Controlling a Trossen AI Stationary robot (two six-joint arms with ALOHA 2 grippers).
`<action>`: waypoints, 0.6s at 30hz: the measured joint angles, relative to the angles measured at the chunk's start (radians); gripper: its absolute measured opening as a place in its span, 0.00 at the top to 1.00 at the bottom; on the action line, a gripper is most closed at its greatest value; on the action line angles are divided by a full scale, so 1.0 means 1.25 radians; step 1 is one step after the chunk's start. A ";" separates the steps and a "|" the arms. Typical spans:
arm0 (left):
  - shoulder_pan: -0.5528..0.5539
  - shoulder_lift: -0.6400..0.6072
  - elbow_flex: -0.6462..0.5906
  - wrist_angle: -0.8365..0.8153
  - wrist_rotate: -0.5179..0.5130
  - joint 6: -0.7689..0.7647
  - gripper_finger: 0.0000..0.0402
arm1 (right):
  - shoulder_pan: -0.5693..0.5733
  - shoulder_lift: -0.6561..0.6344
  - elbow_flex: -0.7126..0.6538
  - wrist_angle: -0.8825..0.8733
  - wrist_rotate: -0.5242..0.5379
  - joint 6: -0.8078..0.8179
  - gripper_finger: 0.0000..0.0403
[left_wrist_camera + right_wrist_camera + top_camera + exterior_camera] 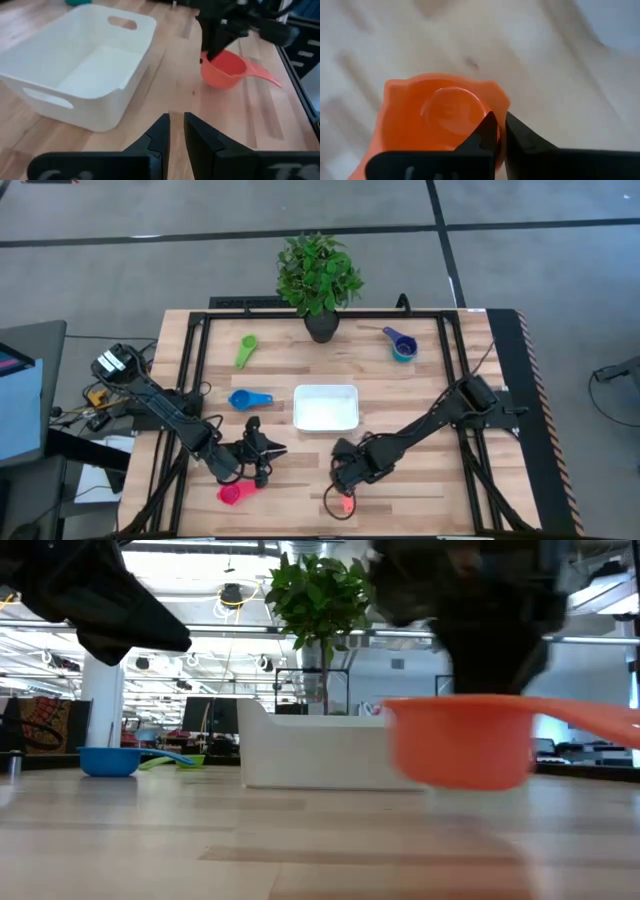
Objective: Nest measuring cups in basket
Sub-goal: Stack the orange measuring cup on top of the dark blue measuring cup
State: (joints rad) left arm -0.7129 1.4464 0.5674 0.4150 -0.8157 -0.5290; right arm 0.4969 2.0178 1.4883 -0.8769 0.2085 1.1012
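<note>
The orange cup's handle points back under my right gripper's wrist. Next, I put the cup down and take its rim [492, 89] with the handle turned forward.
The orange measuring cup [345, 503] is near the table's near edge, under my right gripper [345, 480], which is shut on it. The white basket [297, 408] stands empty at the table's middle. My left gripper [265, 452] is part open and empty, left of the basket's near corner. A red cup [232, 493] lies just nearer than that gripper. A blue cup [250, 399] lies left of the basket and a green cup [246, 350] farther back. A dark purple-blue cup [400, 345] nested in a lighter teal cup sits far right. The yellow cup is out of view. My right gripper [501, 125] pinches the orange cup's rim [496, 106], with one finger [487, 131] inside the bowl and the other outside. It comes from above, pointing down. The cup [460, 745] hangs upright, lifted just clear of the table, its handle [600, 720] sticking out level.
A potted plant [320, 275] stands at the far edge behind the basket. A dark frame [195, 360] runs around the work area. Bare wood lies between the basket and the near edge, and to the basket's right.
</note>
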 joint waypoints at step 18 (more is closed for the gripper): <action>0.005 0.000 0.000 -0.005 0.000 0.025 0.89 | 0.098 -0.013 -0.083 -0.160 -0.066 0.323 0.76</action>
State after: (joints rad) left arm -0.7071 1.4460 0.5674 0.4088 -0.8158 -0.4980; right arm 0.6195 2.0012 1.3842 -1.0773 0.1254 1.5046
